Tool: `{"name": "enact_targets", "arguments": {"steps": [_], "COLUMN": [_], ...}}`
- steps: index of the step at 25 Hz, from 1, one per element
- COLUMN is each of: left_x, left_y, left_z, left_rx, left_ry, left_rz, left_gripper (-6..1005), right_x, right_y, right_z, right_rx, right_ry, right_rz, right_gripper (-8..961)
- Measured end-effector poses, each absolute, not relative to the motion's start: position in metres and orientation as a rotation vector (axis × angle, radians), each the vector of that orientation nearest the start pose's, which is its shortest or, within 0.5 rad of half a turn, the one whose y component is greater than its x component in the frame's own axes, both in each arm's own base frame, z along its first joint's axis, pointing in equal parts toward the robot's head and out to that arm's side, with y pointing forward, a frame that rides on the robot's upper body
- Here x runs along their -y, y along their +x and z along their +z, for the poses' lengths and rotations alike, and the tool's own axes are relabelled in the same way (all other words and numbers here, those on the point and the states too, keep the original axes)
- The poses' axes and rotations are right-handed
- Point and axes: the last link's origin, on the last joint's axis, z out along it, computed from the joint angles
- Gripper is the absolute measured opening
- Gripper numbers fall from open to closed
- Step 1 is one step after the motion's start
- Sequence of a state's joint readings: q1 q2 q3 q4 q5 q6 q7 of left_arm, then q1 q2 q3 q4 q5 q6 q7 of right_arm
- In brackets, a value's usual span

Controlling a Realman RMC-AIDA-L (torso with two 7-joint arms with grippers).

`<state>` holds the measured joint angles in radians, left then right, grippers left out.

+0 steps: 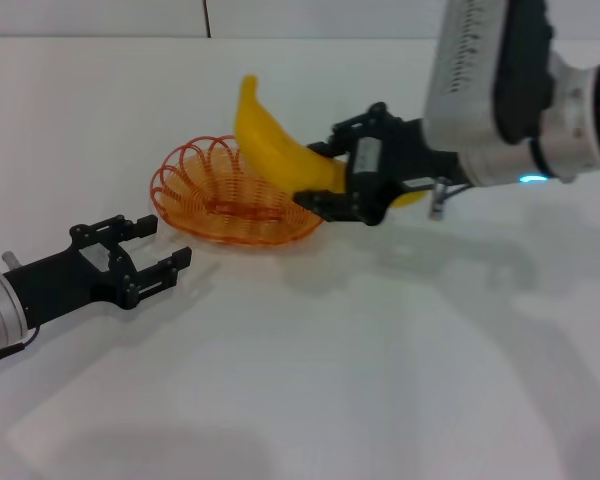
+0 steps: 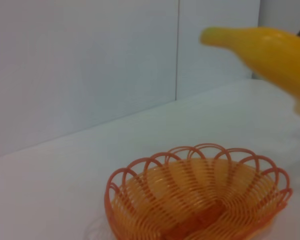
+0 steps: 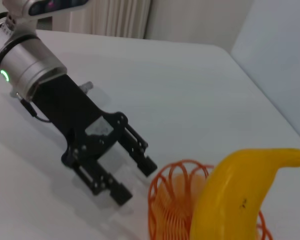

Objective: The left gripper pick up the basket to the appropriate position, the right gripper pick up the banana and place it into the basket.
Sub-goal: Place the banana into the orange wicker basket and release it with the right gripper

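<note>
My right gripper is to release the banana across the middle of the basket [image 1: 233, 194], with the banana's tip toward my left gripper.
The orange-red wire basket [image 1: 220, 195] stands on the white table, also in the left wrist view [image 2: 197, 197] and the right wrist view [image 3: 172, 200]. My right gripper [image 1: 325, 175] is shut on the yellow banana [image 1: 275, 150] and holds it tilted over the basket's right side, above the rim. The banana also shows in the left wrist view [image 2: 270, 50] and the right wrist view [image 3: 235, 200]. My left gripper [image 1: 160, 245] is open and empty, low over the table just left of and in front of the basket, apart from it; it also shows in the right wrist view [image 3: 132, 175].
The white table [image 1: 360, 350] stretches around the basket. A pale wall [image 2: 90, 60] rises behind the table's far edge.
</note>
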<state>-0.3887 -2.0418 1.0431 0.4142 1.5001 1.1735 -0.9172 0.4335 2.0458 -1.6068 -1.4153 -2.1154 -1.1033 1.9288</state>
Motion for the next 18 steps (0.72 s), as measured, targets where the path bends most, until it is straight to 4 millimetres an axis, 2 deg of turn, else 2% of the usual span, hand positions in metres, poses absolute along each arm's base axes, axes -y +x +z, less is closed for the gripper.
{"name": "enact_targets", "arguments": {"steps": [4,6,18], "left_x": [-0.312,-0.312,-0.313], "left_y": [-0.322,-0.321,-0.320], "left_z": [-0.034,-0.034,-0.034], "left_rx": [0.498,0.497,0.493], "left_ry": [-2.463,-2.463,-2.465], "left_rz": [-0.538,-0.538,-0.539], "left_gripper": [652,652,652], "right_x": [-0.354,-0.358,-0.362], "right_y": [0.126,0.121,0.120], "right_z": [-0.055,-0.073,-0.111], "right_rx": [0.009,0.020,0.097], "right_ry": [-2.771,-2.767,-2.699], "right_rz": [0.059,0.076,0.058], "right_gripper": [492,492,491]}}
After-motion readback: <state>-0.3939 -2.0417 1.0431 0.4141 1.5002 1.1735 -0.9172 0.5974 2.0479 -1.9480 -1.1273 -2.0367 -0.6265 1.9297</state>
